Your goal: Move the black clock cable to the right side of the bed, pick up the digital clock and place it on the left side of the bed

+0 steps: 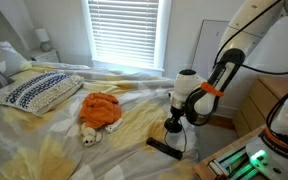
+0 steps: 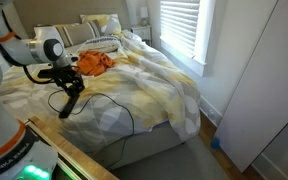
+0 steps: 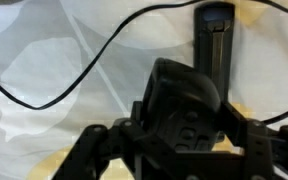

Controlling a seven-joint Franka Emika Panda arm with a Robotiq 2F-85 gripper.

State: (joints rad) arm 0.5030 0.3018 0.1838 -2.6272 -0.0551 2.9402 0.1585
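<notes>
The chunky black device with buttons will leave my gripper's hold and be set free on the bare duvet (image 1: 141,175) near the long black bar.
My gripper (image 1: 173,127) hangs low over the near edge of the bed (image 1: 44,140), fingers pointing down. In the wrist view the gripper (image 3: 184,125) is shut on the chunky black digital clock, whose thin cord loops across the duvet. The cord also shows in an exterior view (image 2: 119,105), trailing from the gripper (image 2: 68,100). A flat black bar lies on the duvet just below the gripper. It also shows in the wrist view (image 3: 215,45), just beyond the clock.
An orange cloth (image 1: 100,108) with a small white toy (image 1: 89,138) lies mid-bed. A patterned pillow (image 1: 39,92) is at the head. A window with blinds (image 1: 124,35) is behind the bed. A chest of drawers (image 2: 254,80) stands beside the bed.
</notes>
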